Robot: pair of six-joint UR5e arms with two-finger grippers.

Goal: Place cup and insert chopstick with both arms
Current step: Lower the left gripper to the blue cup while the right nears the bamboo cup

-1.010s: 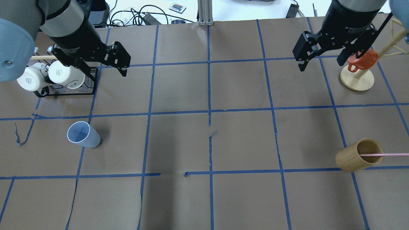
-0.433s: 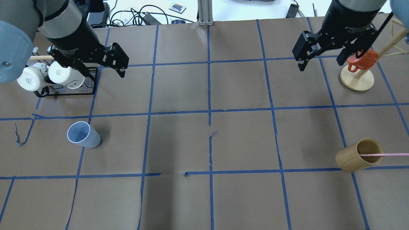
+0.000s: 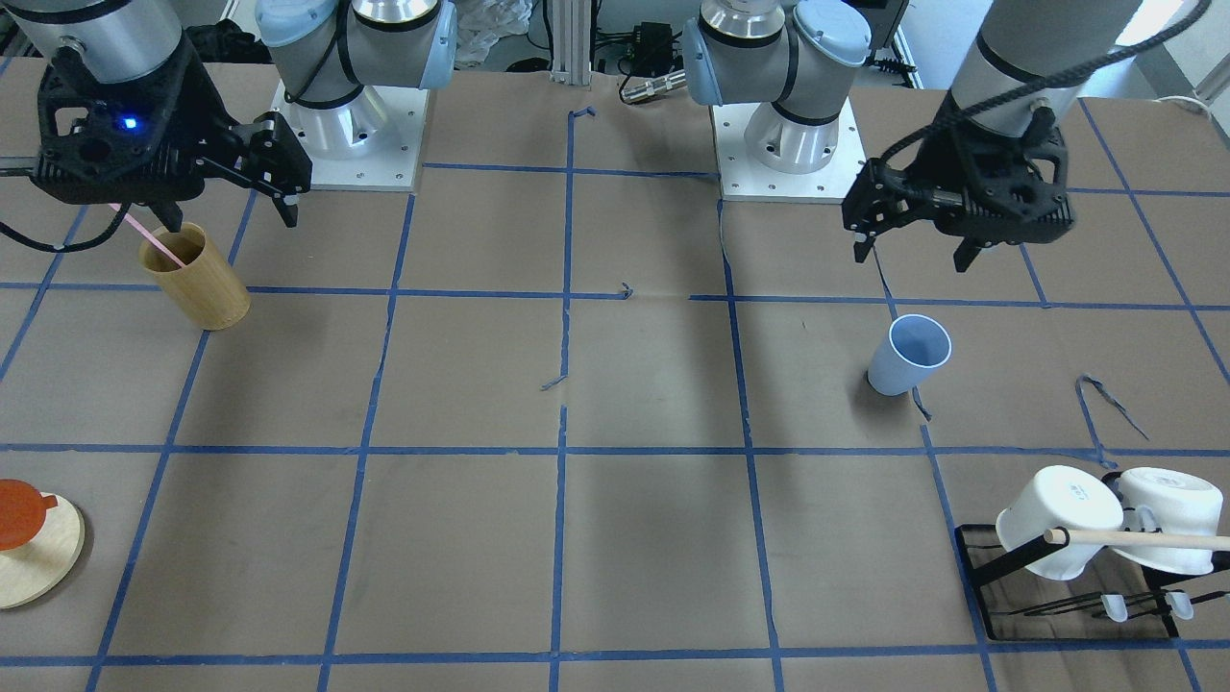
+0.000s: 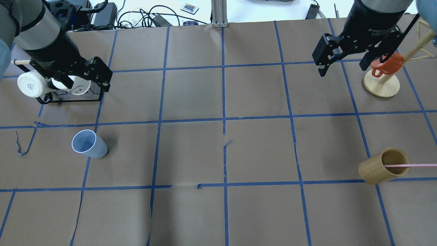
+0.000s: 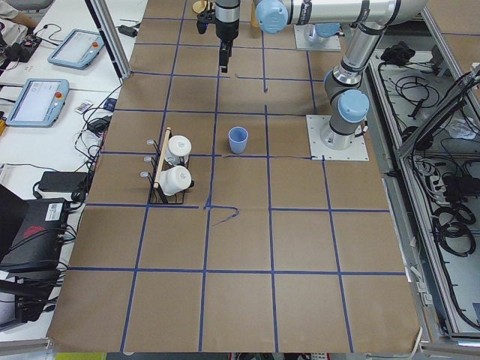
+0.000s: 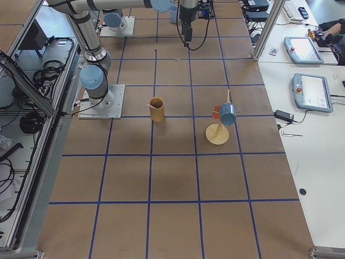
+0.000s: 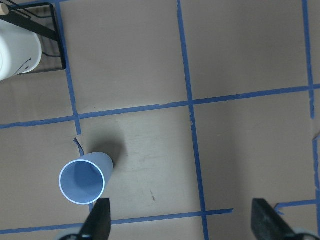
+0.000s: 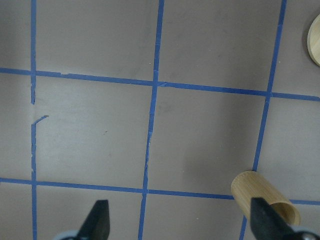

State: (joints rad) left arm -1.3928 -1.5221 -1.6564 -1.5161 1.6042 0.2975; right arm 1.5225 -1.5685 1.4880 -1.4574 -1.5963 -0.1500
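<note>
The light blue cup should next be grabbed by my left gripper by its rim [image 3: 948, 351] [image 7: 60, 181], on the side that faces away from the bamboo cylinder.
The light blue cup [image 4: 89, 144] stands upright on the brown paper at the left; it also shows in the front view [image 3: 908, 356] and the left wrist view [image 7: 82, 178]. My left gripper [image 4: 83, 85] is open and empty, high above the table, apart from the cup [image 3: 911, 258]. A pale pink chopstick [image 4: 413, 165] leans out of a tan bamboo cylinder [image 4: 379, 169] at the right, and shows in the front view too [image 3: 144, 231]. My right gripper [image 4: 346, 70] is open and empty, well above the table and apart from the cylinder [image 8: 265, 197].
A black wire rack [image 4: 73, 100] holds two white mugs [image 4: 30, 85] and a wooden rod at the far left. A wooden mug stand [image 4: 381, 85] with an orange mug [image 4: 387, 65] stands at the far right. Cables lie beyond the table's far edge.
My left gripper has moved left and a little nearer, and hides part of the mug rack in the top view. The right arm, the cup and the chopstick have not moved.
</note>
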